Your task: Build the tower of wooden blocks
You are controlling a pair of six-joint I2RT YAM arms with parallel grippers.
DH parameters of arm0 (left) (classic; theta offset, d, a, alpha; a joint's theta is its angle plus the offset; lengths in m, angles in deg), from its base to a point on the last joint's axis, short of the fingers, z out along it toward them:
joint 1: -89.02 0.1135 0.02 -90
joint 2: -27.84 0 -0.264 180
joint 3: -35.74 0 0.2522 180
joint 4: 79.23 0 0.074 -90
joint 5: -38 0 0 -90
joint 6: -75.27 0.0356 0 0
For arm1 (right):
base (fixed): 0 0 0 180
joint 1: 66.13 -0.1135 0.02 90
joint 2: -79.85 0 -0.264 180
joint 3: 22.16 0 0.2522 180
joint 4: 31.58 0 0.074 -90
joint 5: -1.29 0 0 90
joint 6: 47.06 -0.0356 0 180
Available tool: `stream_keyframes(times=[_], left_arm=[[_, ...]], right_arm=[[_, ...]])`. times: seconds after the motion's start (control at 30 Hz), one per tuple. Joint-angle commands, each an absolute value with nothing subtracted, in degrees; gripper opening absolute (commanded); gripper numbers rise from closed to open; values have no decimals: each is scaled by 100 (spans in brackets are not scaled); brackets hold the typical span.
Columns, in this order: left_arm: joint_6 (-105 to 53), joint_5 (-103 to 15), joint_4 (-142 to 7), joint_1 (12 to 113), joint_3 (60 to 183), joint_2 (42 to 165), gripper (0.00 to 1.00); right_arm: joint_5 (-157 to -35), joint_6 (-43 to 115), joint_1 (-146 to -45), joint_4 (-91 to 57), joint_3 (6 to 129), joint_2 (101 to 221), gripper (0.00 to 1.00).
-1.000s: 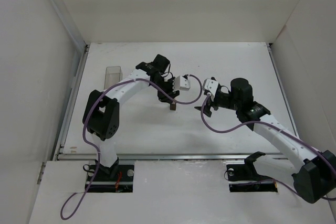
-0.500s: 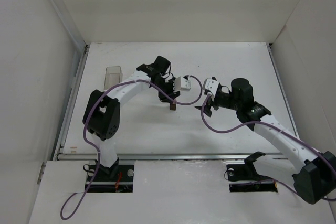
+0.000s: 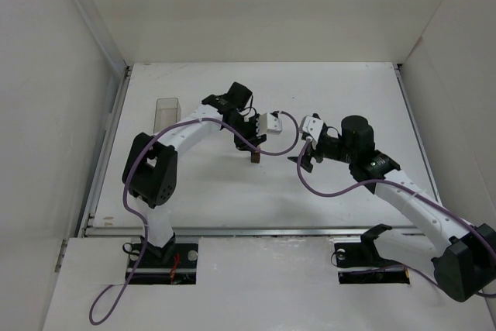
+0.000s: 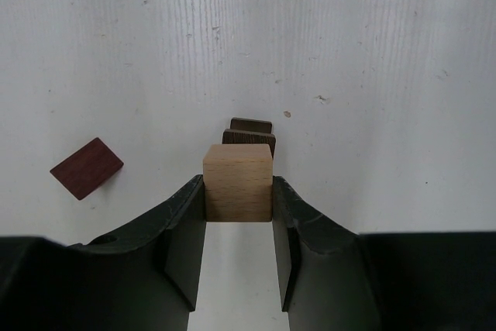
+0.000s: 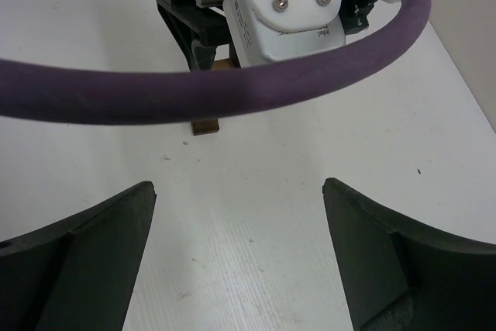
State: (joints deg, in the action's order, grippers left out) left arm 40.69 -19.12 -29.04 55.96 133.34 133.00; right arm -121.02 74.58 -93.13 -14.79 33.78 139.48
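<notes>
My left gripper will let go of the pale tan cube on top of the dark brown block [image 3: 255, 152] [image 4: 245, 157].
My left gripper [image 4: 238, 191] is shut on the pale tan cube [image 4: 238, 182] and holds it just above the dark brown block [image 4: 249, 133], which stands on the white table. The maroon piece [image 4: 87, 167] lies flat on the table to the left of them. In the top view the left gripper [image 3: 249, 143] hangs over the dark brown block [image 3: 254, 157]. My right gripper [image 3: 304, 162] is open and empty a short way to the right. In the right wrist view it [image 5: 238, 191] faces bare white table [image 5: 205, 125].
A clear rectangular plastic box [image 3: 166, 113] stands at the table's left side. A purple cable [image 5: 232, 94] and the left wrist's white camera housing [image 5: 283, 1] cross the right wrist view. White walls enclose the table [image 3: 349, 91].
</notes>
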Motion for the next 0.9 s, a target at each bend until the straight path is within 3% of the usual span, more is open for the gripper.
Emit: stream_keyframes(times=[0.0,0.87], left_arm=[[4126,-1834,-2882,5553,13353,13190,0],[4679,-1781,-2583,5439,13696,13480,0]], right_arm=[[-12105,7405,-9294,-1589,3353,13812,94],[-12053,7405,-9241,-1536,3353,13864,94]])
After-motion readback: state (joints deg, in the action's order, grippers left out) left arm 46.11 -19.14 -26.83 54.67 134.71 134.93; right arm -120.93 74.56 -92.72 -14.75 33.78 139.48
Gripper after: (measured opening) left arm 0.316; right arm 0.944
